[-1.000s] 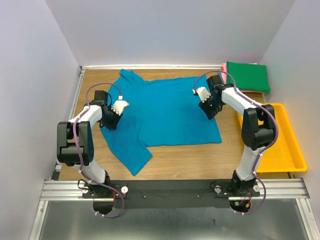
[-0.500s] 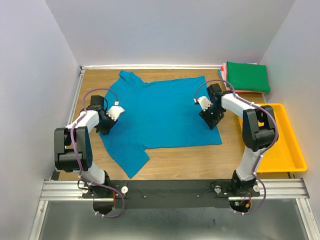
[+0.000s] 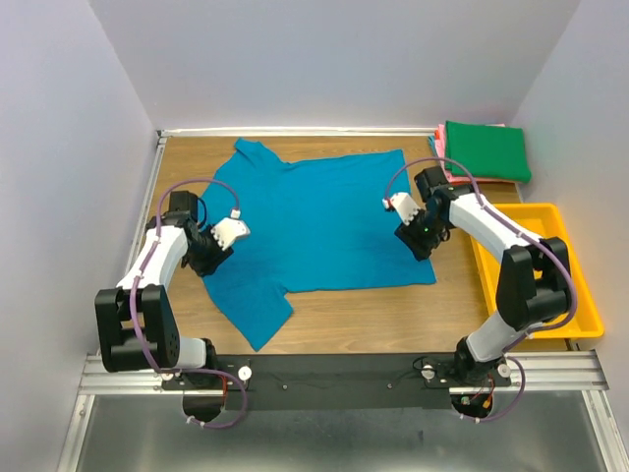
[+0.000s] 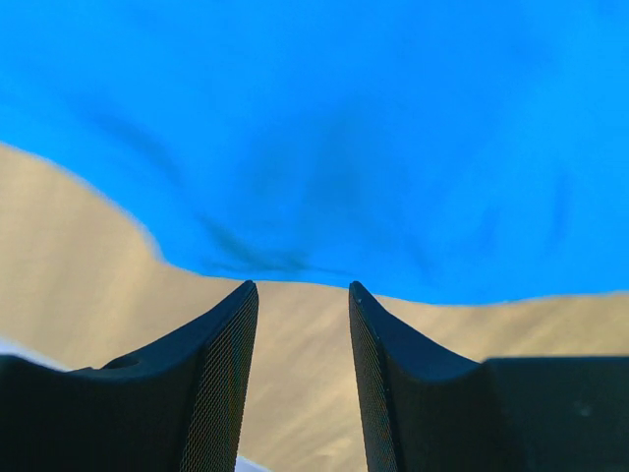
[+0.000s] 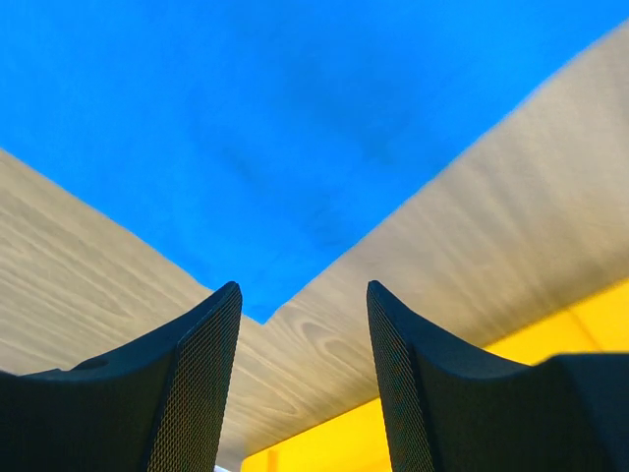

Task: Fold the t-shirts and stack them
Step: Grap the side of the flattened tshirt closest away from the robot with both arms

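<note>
My left gripper is going to close on the shoulder edge (image 3: 214, 292) of the teal-blue t-shirt, at the place where the near sleeve meets the body of the shirt.
A teal-blue t-shirt (image 3: 314, 221) lies spread flat on the wooden table, with one sleeve reaching toward the near left. My left gripper (image 3: 200, 261) is open and empty, low over the shirt's left edge. In the left wrist view the gripper (image 4: 303, 290) is over bare wood, with the shirt's edge (image 4: 344, 128) just ahead. My right gripper (image 3: 424, 248) is open and empty by the shirt's near right corner. In the right wrist view that corner (image 5: 263, 310) lies just ahead of the gripper (image 5: 303, 290). A folded dark green shirt (image 3: 486, 149) lies on folded pink ones (image 3: 439, 147) at the back right.
A yellow plastic tray (image 3: 580, 295) stands along the right side and shows in the right wrist view (image 5: 324, 447). Walls close in the table at the back and on both sides. Bare wood (image 3: 364, 315) runs along the near edge.
Both grippers have moved off the teal-blue shirt toward its edges, the left one to the left and nearer, the right one nearer. The shirt lies slightly flatter.
</note>
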You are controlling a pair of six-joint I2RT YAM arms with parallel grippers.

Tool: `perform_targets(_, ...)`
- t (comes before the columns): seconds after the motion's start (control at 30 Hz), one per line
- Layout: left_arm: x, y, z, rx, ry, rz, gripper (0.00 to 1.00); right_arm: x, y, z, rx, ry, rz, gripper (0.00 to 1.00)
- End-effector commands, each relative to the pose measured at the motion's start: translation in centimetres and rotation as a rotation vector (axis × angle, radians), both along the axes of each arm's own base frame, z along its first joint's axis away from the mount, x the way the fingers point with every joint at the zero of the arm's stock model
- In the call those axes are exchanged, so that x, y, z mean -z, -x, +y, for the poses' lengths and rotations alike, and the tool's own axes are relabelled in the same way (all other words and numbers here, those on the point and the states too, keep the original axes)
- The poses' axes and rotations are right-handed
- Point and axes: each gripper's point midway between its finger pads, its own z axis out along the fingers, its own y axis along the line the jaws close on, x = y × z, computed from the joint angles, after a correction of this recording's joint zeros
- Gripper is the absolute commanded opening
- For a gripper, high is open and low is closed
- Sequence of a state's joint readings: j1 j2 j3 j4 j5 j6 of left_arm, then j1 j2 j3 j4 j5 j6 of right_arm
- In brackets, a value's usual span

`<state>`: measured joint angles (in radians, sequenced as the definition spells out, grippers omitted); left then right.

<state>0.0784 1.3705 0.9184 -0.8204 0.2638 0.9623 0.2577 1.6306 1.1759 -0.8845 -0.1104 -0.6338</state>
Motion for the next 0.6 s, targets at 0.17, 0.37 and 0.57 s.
perform_targets(0.17, 3.1, 5.5, 0.2, 0.133, -0.093, 0.159, 0.5, 3.4, 2.9, -0.9, -0.14, 0.119, 0.033, 0.6)
perform_targets(0.37, 3.5, 6.5, 0.2, 0.185, -0.114, 0.193, 0.5, 4.9, 4.3, -1.3, -0.191, 0.176, 0.034, 0.57)
perform_targets(0.57, 4.2, 7.7, -0.3, 0.29, -0.158, 0.23, 0.49, 5.9, 4.5, -1.7, -0.205, 0.203, 0.043, 0.52)
